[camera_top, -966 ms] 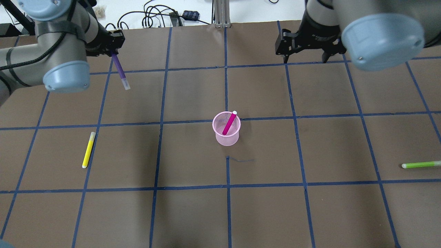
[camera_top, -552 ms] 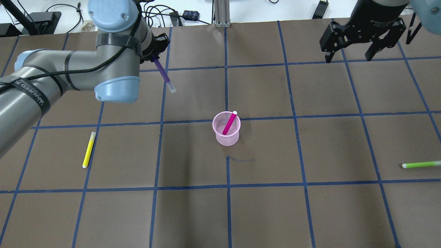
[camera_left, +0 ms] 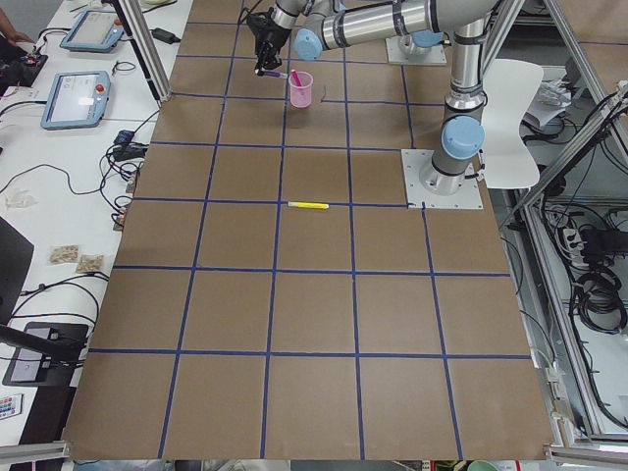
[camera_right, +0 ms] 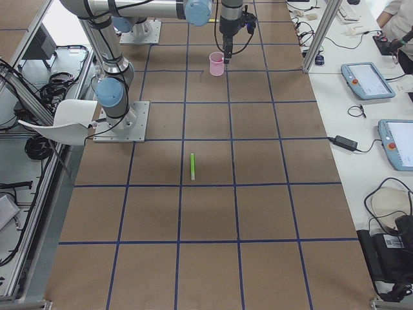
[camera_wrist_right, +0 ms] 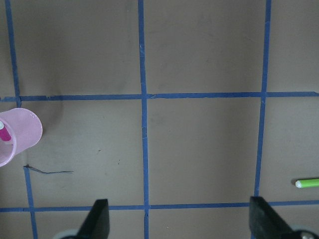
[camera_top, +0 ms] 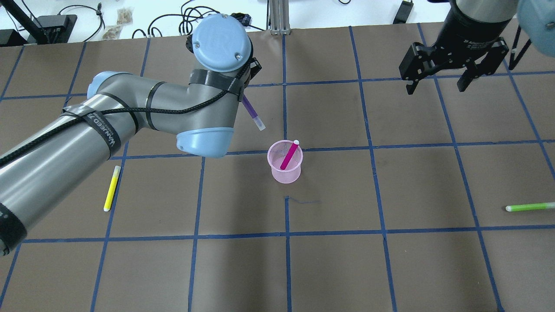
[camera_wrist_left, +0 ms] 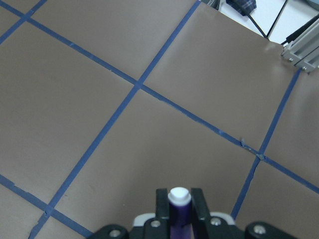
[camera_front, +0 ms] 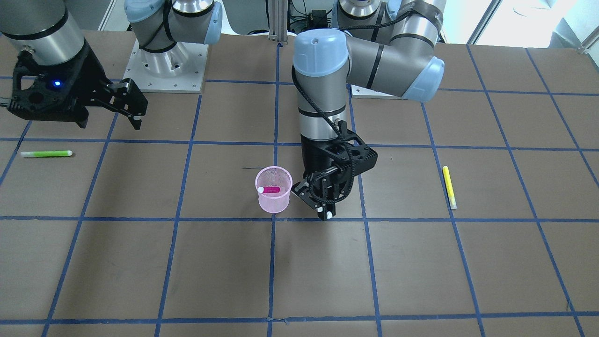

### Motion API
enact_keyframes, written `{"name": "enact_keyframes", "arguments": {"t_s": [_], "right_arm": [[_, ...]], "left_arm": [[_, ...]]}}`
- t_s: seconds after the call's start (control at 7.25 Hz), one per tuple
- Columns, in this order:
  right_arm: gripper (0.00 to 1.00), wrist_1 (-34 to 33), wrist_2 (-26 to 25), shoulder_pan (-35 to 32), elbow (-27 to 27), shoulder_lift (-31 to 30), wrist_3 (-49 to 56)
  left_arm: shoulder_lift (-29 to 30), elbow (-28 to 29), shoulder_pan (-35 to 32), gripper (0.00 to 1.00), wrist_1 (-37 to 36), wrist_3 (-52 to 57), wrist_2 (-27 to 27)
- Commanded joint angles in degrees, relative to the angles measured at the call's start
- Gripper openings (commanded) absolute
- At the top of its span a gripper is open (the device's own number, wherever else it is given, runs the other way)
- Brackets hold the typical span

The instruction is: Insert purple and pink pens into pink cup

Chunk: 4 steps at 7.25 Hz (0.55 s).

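Note:
Next, I release the purple pen inside the pink mesh cup (camera_front: 273, 187) next to the pink pen with my left gripper.
The pink mesh cup (camera_top: 285, 164) stands at the table's middle with the pink pen (camera_top: 289, 156) leaning inside it; the cup also shows in the front-facing view (camera_front: 273, 192) and at the right wrist view's left edge (camera_wrist_right: 17, 134). My left gripper (camera_top: 247, 93) is shut on the purple pen (camera_top: 253, 112), which hangs tip-down above the table just behind and left of the cup. In the left wrist view the purple pen's white end (camera_wrist_left: 179, 195) sits between the fingers. My right gripper (camera_top: 439, 82) is open and empty, high at the far right.
A yellow pen (camera_top: 111, 188) lies on the table at the left. A green pen (camera_top: 529, 207) lies at the right edge, also in the right wrist view (camera_wrist_right: 307, 182). Cables and boxes lie beyond the table's far edge.
My left arm has swung right with the purple pen, from the far left to just behind the cup. My right gripper moved right and stays open. The cup and pink pen did not move.

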State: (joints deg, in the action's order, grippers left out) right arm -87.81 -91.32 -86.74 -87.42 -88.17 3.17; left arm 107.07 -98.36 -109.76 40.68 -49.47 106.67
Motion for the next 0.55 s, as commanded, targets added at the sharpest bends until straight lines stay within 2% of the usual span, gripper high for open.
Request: {"name": "enact_keyframes", "arguments": {"t_s": [0.0, 0.14, 0.41], "right_arm": [[1.0, -0.08, -0.35, -0.98, -0.38, 0.28, -1.59], [1.0, -0.08, 0.26, -1.06, -0.38, 0.28, -1.68], [1.0, -0.08, -0.26, -0.89, -0.38, 0.37, -1.68]], "left_arm": [[1.47, -0.25, -5.01, 0.0, 0.01, -5.19, 5.28], [2.08, -1.65, -6.51, 0.0, 0.01, -6.24, 7.39], [2.44, -2.89, -7.74, 0.0, 0.01, -8.88, 7.33]]}}
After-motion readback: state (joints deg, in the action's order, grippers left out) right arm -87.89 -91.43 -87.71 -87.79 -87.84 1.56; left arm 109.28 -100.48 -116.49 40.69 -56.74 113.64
